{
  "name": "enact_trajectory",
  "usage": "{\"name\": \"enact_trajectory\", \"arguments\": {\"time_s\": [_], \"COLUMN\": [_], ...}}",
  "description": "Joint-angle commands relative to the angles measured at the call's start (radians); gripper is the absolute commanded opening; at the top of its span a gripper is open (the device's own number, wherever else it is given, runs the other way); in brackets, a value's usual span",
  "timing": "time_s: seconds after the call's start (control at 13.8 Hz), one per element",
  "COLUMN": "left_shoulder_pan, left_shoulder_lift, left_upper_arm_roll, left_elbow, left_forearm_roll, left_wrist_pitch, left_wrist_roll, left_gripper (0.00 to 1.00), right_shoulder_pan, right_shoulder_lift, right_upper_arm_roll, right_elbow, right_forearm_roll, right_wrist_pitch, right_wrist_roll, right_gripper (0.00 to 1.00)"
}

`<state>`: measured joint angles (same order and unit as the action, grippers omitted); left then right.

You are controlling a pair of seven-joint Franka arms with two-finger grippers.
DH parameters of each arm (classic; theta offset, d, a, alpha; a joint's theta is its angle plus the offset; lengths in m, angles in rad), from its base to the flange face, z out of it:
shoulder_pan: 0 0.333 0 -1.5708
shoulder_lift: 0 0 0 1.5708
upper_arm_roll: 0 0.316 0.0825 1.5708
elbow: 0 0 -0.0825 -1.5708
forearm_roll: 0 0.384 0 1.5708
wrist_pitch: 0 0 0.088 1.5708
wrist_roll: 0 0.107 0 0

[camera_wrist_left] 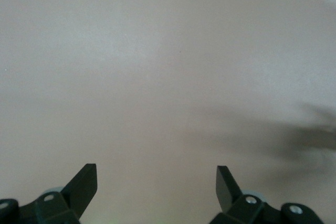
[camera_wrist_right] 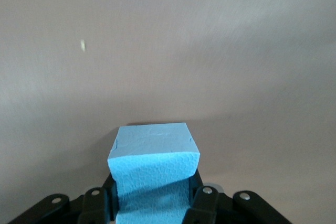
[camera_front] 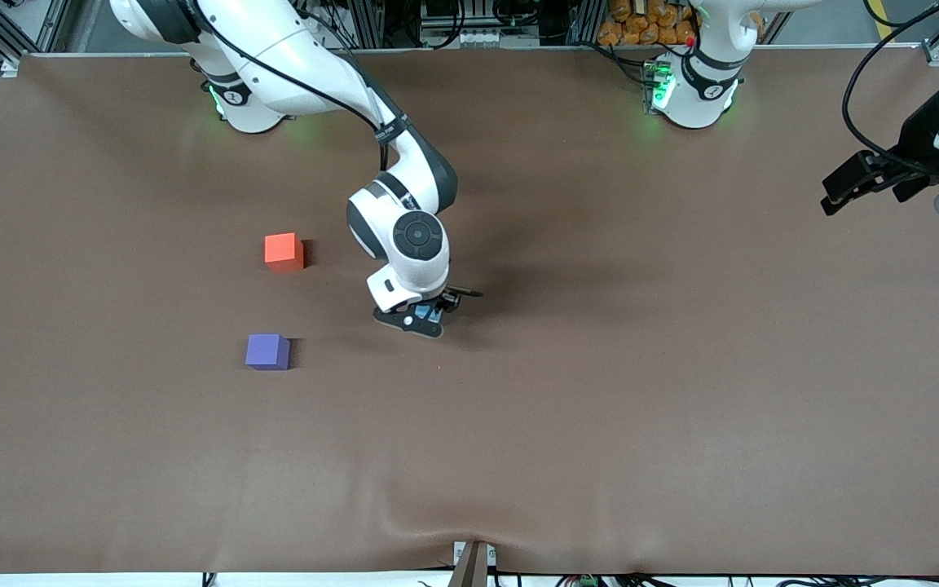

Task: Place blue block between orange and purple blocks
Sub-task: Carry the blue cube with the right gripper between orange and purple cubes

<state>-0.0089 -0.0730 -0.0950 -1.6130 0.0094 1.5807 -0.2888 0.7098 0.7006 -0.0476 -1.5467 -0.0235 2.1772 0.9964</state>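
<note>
Next, my right gripper lets go of the blue block on the brown cloth (camera_front: 273,304), in the spot between the orange block and the purple block.
My right gripper (camera_front: 423,316) is down at the table's middle, shut on the light blue block (camera_wrist_right: 155,156), whose foam sides bulge between the two black fingers (camera_wrist_right: 203,203). Only a sliver of the blue block (camera_front: 430,313) shows under the hand in the front view. The orange block (camera_front: 284,251) and the purple block (camera_front: 267,351) lie apart toward the right arm's end, the purple one nearer the front camera. My left gripper (camera_front: 836,194) waits open over the left arm's end of the table; the left gripper (camera_wrist_left: 157,174) has only bare cloth between its fingers.
A brown cloth (camera_front: 600,391) covers the table, with a low wrinkle near the front edge. A small bracket (camera_front: 472,562) sticks up at the middle of that edge. Both arm bases stand along the edge farthest from the front camera.
</note>
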Motion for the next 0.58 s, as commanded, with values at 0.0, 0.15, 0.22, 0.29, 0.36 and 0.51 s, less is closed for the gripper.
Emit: {"name": "enact_trajectory", "arguments": {"time_s": [0.0,0.15,0.22,0.29,0.36,0.51], "left_shoulder_pan": [0.003,0.006,0.006,0.006,0.006,0.007], "left_shoulder_lift": [-0.007,-0.004,0.001,0.007,0.009,0.015], "left_upper_arm_roll": [0.005,0.001,0.001,0.000,0.001,0.001], "left_elbow": [-0.025,-0.025,-0.025,-0.025,-0.027,-0.030], "left_forearm_roll": [-0.005,-0.006,-0.008,-0.008,-0.008,-0.008], "left_wrist_pitch": [0.045,0.058,0.059,0.070,0.073,0.103], "left_wrist_roll": [0.023,0.039,0.039,0.040,0.046,0.069], "left_gripper": [1.00,1.00,1.00,1.00,1.00,1.00], "right_shoulder_pan": [-0.018,-0.129,-0.204,-0.264,-0.315,-0.392], "right_shoulder_lift": [-0.146,-0.234,-0.274,-0.315,-0.354,-0.427], "right_upper_arm_roll": [-0.069,-0.075,-0.072,-0.071,-0.072,-0.072], "right_elbow": [-0.012,-0.027,-0.045,-0.087,-0.134,-0.258], "right_forearm_roll": [-0.030,-0.023,-0.009,0.011,0.048,0.086], "right_wrist_pitch": [-0.136,-0.209,-0.229,-0.231,-0.229,-0.229], "right_wrist_roll": [-0.004,-0.156,-0.267,-0.376,-0.474,-0.701], "right_gripper": [0.20,0.20,0.20,0.20,0.20,0.17]}}
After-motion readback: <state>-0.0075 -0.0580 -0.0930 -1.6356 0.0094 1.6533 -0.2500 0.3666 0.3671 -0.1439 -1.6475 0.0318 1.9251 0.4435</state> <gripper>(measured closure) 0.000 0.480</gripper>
